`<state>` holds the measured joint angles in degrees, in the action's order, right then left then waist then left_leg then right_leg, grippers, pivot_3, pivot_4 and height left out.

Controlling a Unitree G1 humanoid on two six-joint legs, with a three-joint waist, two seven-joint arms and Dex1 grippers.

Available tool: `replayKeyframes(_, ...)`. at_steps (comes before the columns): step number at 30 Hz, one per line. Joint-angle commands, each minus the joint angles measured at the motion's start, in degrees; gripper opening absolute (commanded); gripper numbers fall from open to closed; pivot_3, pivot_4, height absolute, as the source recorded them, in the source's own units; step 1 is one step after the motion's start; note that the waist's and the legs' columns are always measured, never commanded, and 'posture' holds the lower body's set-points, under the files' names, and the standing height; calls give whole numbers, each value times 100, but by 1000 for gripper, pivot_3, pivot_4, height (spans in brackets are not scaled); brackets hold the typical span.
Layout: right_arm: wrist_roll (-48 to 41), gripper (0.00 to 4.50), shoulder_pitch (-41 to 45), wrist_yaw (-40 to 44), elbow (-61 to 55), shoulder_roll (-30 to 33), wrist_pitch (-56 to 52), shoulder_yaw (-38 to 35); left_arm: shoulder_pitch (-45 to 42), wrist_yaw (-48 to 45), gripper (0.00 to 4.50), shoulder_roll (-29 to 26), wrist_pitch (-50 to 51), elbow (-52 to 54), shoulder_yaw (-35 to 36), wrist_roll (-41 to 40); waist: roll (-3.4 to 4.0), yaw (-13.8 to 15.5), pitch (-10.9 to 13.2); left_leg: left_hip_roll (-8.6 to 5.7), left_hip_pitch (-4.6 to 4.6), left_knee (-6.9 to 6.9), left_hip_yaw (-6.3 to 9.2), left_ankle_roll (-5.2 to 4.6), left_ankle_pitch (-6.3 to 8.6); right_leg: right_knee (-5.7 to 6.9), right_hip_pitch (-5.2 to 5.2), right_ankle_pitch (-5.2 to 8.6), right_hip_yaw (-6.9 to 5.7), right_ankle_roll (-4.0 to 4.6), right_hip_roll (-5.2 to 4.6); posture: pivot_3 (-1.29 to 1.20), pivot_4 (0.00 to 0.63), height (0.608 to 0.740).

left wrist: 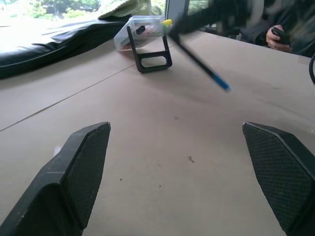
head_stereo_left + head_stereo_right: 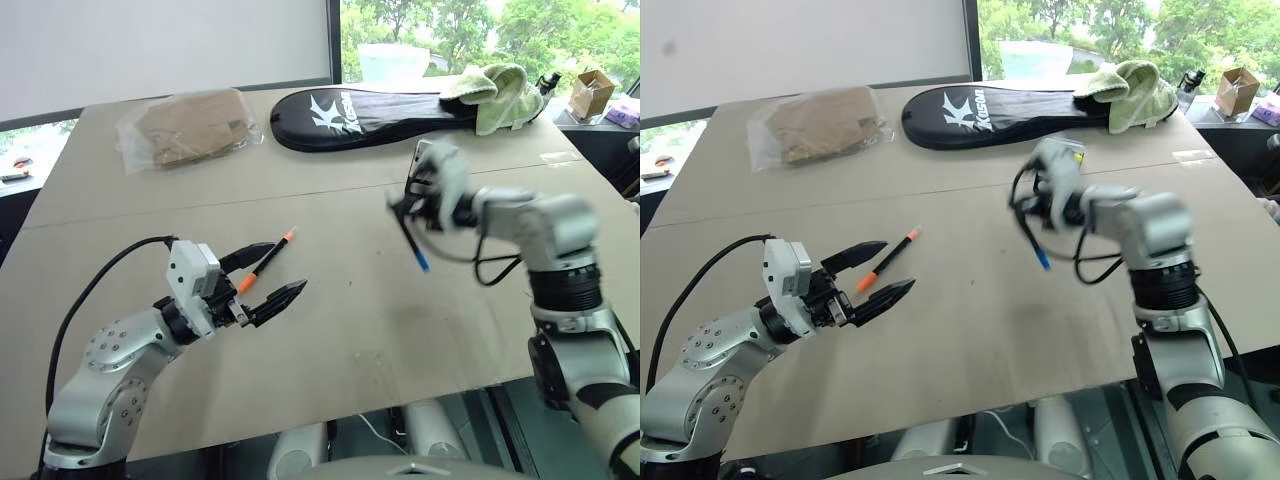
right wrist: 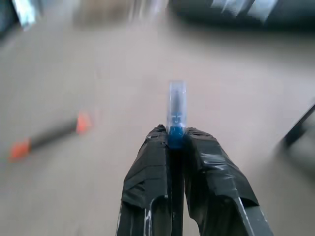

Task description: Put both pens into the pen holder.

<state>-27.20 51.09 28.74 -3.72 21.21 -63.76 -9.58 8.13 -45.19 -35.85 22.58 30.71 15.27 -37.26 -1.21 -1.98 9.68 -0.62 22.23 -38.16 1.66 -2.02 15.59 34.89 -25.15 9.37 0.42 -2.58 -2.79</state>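
The blue-ended pen, still slanting above the table's middle, will be let go by my right gripper inside the pen holder's clear box [image 2: 440, 157], just before the black racket bag.
The blue-ended pen [image 2: 414, 243] hangs slanting above the table's middle, its top end pinched in my shut right gripper [image 2: 403, 206]. In the right wrist view its clear blue cap [image 3: 176, 105] sticks out past the closed fingers [image 3: 152, 167]. The orange-capped pen [image 2: 268, 259] lies flat on the table. My left gripper [image 2: 286, 268] hovers over its near end, open, with nothing between the jaws. The pen holder [image 1: 146, 40], a clear box in a black frame, stands on the table beyond the blue pen [image 1: 199, 61] in the left wrist view.
A long black racket bag [image 2: 370, 115] lies across the far side, with a green towel [image 2: 500, 95] on its right end. A plastic-wrapped brown packet [image 2: 190, 125] sits far left. A person's hand [image 1: 278, 34] shows past the table.
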Motion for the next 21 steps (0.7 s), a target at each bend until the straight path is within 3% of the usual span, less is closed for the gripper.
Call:
replayKeyframes(1,187,68,30,-510,-156,-258,2034,-803,-211,84,4500,44,-101,102,-22,-4,-3,10,-2,0,10,12,8,1,0,-4,-9,0,-8,1,0,0,150,740)
replayKeyframes(6,975,68,-24,-559,749,-579,4630,-484,-682,83,4500,81,-83,-131,-212,28,2,-21,0,-3,52,30,-9,21,-10,-8,-55,-1,2,0,-9,0,150,740)
replayKeyframes(11,1452,68,254,-673,2648,-947,6776,-318,-1065,33,4500,28,-90,-453,-197,45,2,-37,1,-13,40,28,-26,5,-1,-9,-50,-1,20,0,-11,0,150,740)
replayKeyframes(21,2105,68,855,-1041,5193,-963,9272,-142,-1068,220,4500,43,14,-192,-112,-40,7,-38,4,-11,39,29,-22,33,-18,-6,-50,-1,25,2,-10,0,150,740)
